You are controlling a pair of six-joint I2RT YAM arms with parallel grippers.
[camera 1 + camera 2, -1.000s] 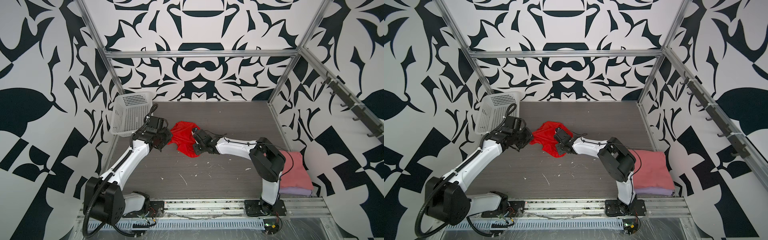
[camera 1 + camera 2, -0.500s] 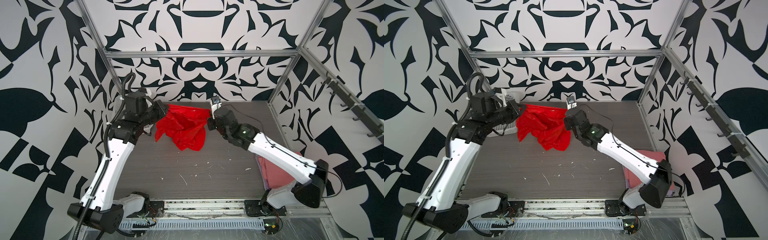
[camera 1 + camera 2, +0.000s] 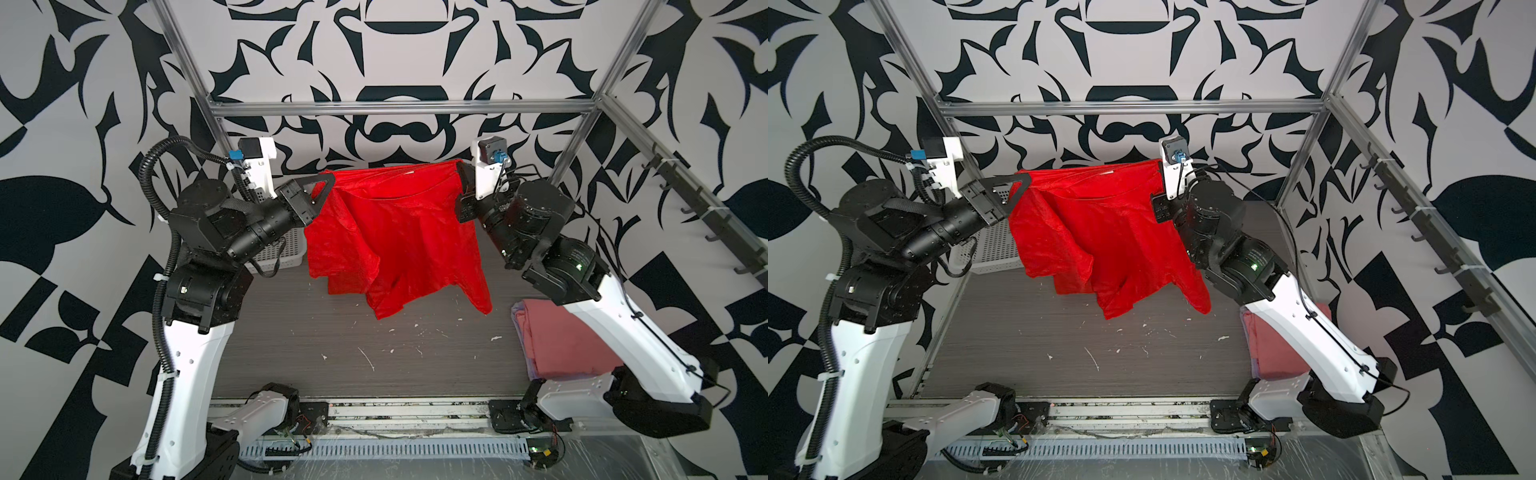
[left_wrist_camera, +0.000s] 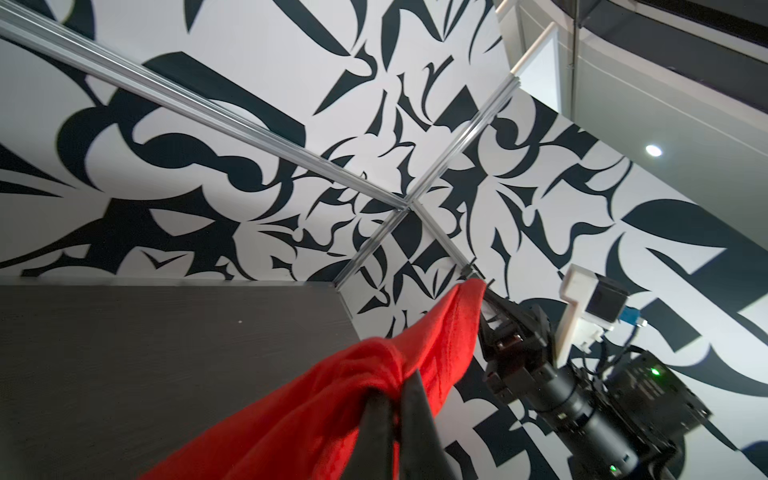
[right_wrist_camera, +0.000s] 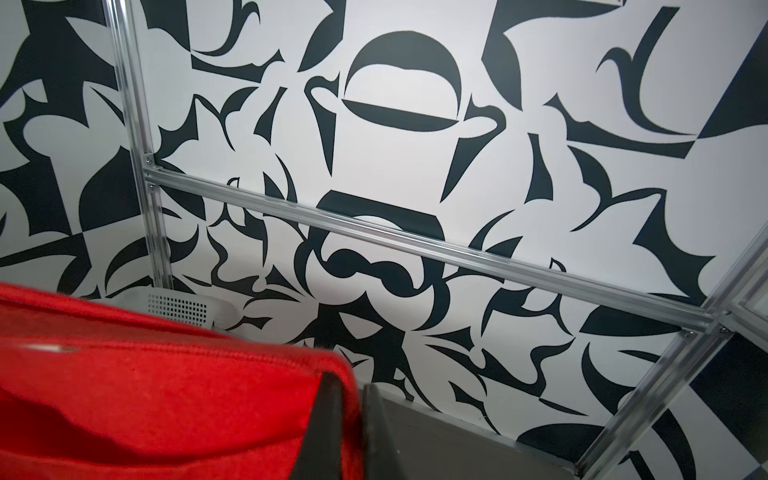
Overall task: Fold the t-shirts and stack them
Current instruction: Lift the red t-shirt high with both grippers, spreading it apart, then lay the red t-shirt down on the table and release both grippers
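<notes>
The left gripper should release the red t-shirt's corner on the grey table (image 3: 321, 315) between basket and white flecks. That corner is now held up in the air.
The bright red t-shirt (image 3: 395, 241) (image 3: 1100, 232) hangs spread in the air above the grey table, neck edge up, its white label (image 3: 409, 171) at the top. My left gripper (image 3: 330, 180) (image 4: 397, 384) is shut on the shirt's left top corner. My right gripper (image 3: 459, 168) (image 5: 353, 384) is shut on the right top corner. The lower hem and sleeves dangle bunched, clear of the table. A folded dusty pink t-shirt (image 3: 561, 336) lies on a pale lavender one (image 3: 524, 353) at the right, partly hidden by the right arm.
The white perforated basket (image 3: 278, 249) (image 3: 996, 245) stands at the back left, behind the left arm. A rail of hooks (image 3: 706, 216) runs along the right wall. An aluminium frame bar (image 3: 399, 107) crosses the back. White flecks dot the table (image 3: 374, 357).
Both arms have risen from the tabletop and moved apart, lifting the crumpled red t-shirt and stretching it out between them. Both grippers stayed shut on it.
</notes>
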